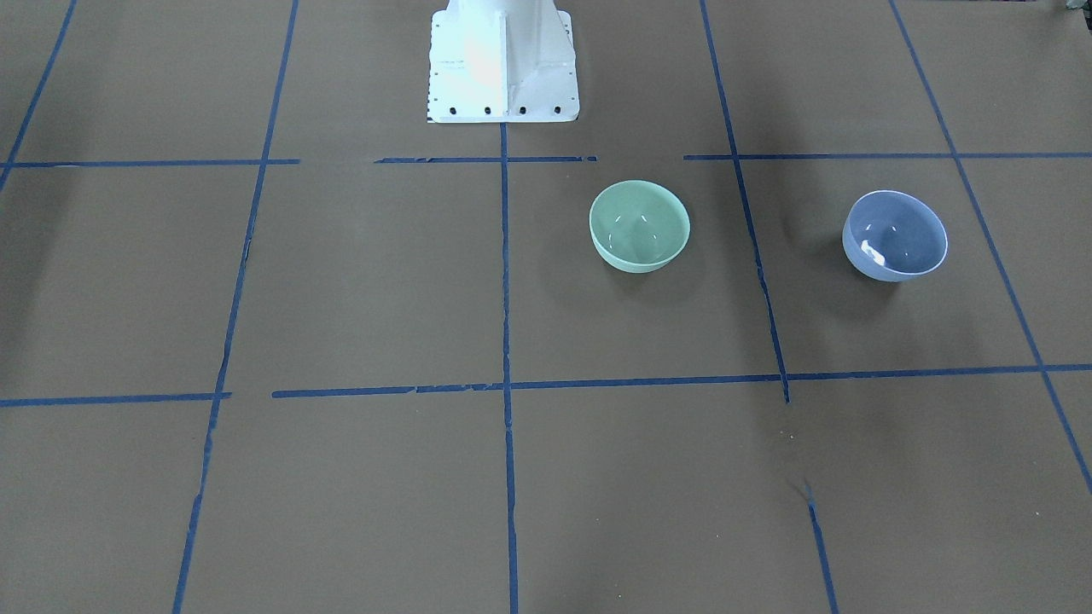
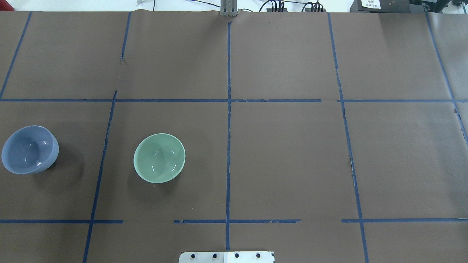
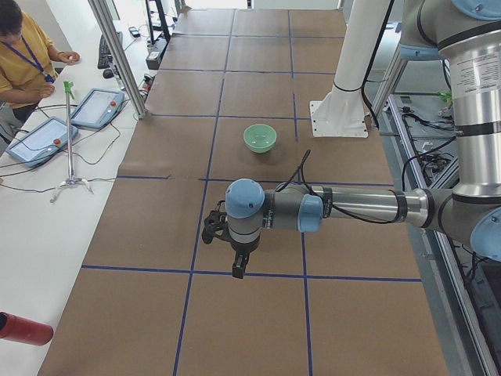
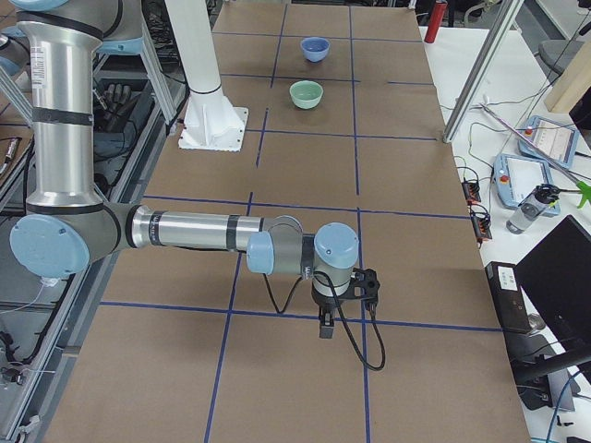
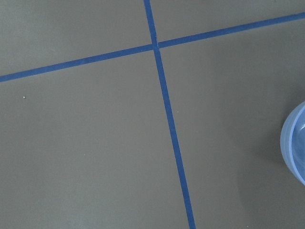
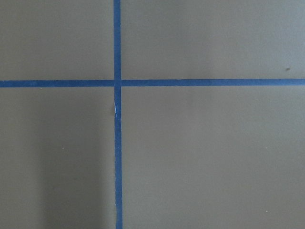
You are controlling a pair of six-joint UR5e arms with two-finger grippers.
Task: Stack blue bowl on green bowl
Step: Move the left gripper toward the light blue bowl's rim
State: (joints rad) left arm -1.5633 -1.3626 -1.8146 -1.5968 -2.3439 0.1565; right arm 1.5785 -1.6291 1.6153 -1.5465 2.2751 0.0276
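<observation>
I should close my left gripper on the blue bowl's rim [image 1: 944, 237] [image 5: 285, 143], on the side that faces away from the green bowl.
The blue bowl [image 1: 895, 236] stands upright on the brown table, on my left side; it also shows in the overhead view [image 2: 30, 149] and at the right edge of the left wrist view [image 5: 295, 148]. The green bowl [image 1: 639, 226] stands upright and empty about one bowl's width apart from it, nearer the table's middle [image 2: 159, 157]. My left gripper [image 3: 239, 266] hangs above the table and shows only in the left side view; I cannot tell whether it is open. My right gripper [image 4: 325, 328] shows only in the right side view, far from both bowls; I cannot tell its state.
The white robot base [image 1: 503, 64] stands at the table's near edge. Blue tape lines [image 2: 228, 109] divide the brown table into squares. An operator [image 3: 23, 55] sits at a side bench with teach pendants [image 3: 98, 106]. A red bottle [image 3: 23, 329] lies there too.
</observation>
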